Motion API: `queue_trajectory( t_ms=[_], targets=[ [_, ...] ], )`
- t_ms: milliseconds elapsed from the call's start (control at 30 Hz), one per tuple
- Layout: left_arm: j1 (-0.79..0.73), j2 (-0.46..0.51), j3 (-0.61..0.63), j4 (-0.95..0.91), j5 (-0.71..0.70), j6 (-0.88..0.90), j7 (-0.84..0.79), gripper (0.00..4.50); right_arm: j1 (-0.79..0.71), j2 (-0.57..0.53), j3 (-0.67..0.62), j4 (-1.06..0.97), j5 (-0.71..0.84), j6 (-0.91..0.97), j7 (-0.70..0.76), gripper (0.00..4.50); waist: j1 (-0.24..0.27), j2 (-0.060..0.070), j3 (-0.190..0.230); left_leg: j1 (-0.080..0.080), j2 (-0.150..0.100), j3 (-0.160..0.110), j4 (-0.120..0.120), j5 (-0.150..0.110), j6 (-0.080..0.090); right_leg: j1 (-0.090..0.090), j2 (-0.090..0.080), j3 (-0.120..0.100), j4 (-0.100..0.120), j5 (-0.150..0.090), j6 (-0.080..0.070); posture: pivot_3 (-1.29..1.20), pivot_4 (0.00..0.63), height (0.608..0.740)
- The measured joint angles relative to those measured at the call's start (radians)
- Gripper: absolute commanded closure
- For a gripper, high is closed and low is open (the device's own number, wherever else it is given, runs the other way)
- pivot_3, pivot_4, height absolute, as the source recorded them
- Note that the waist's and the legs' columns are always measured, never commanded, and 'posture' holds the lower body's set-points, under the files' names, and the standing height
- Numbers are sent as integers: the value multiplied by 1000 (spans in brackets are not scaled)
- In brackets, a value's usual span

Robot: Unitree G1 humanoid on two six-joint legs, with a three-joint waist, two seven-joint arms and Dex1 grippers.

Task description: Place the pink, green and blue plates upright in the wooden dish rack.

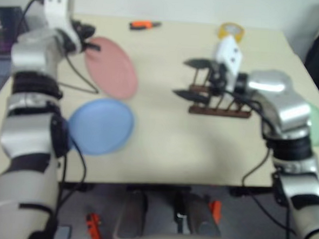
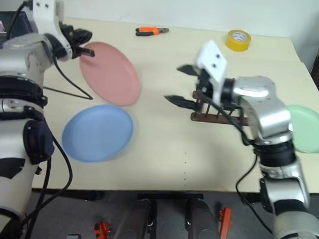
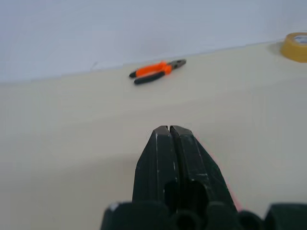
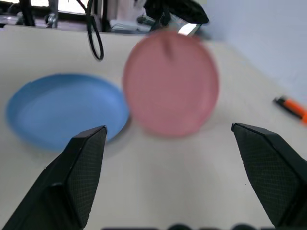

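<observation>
The left gripper's shut fingers have nothing between them because the pink plate has slipped out, so the left gripper should open, go down to the plate and grip its rim [image 2: 82,66] again before the robot's right gripper takes it.
My left gripper [image 2: 84,45] is shut with nothing between its fingers, and the pink plate [image 2: 111,73], which has slipped out of it, is tilted at the table's left side. From the right wrist view the same plate [image 4: 170,86] faces me almost upright. The blue plate [image 2: 98,132] lies flat on the table, nearer than the pink one. My right gripper [image 2: 178,84] stands open in mid-air, pointing left toward the pink plate, with nothing between its fingers. Behind it the wooden dish rack [image 2: 219,116] stands partly hidden. The green plate [image 2: 310,129] lies flat at the right edge, past my right arm.
Orange pliers [image 2: 151,30] and a yellow tape roll [image 2: 238,39] lie near the table's far edge. A black cable [image 2: 69,87] trails across the table under the left arm. A dark screen [image 1: 2,31] stands at the far left.
</observation>
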Motion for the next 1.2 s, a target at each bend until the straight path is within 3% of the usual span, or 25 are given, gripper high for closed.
queue_trajectory(
  t_ms=[233,500,600,767,933,1200],
  targets=[
    [-5,-2,-51,-173,1,89,-34,4442,-33,224,109,148,-128,-115,-138,0,0,0,0,0,-1,0,0,0,0,0,0,1,0,0,0,0,150,740],
    [39,76,-57,-83,43,64,18,4442,-32,238,123,199,-164,-174,-144,0,0,0,0,1,0,-1,1,0,0,0,0,1,1,0,0,0,150,740],
    [46,79,-19,50,36,33,69,3858,-19,228,120,199,-165,-180,-136,0,0,0,0,1,0,-1,1,0,0,0,0,1,1,0,0,0,150,740],
    [46,77,16,299,38,-71,164,2073,5,197,118,201,-175,-180,-128,0,2,-1,0,0,0,0,1,0,0,0,0,0,1,0,0,0,150,740],
    [47,62,36,419,41,-141,251,272,36,168,116,185,-185,-168,-127,0,7,-3,-2,0,-1,0,1,0,0,0,-1,-1,-1,0,0,0,150,740],
    [87,10,86,461,18,-159,294,272,88,117,112,84,-187,-86,-127,0,7,-3,-2,0,-1,0,1,0,0,0,-1,-1,0,1,0,0,150,740]
  ],
)
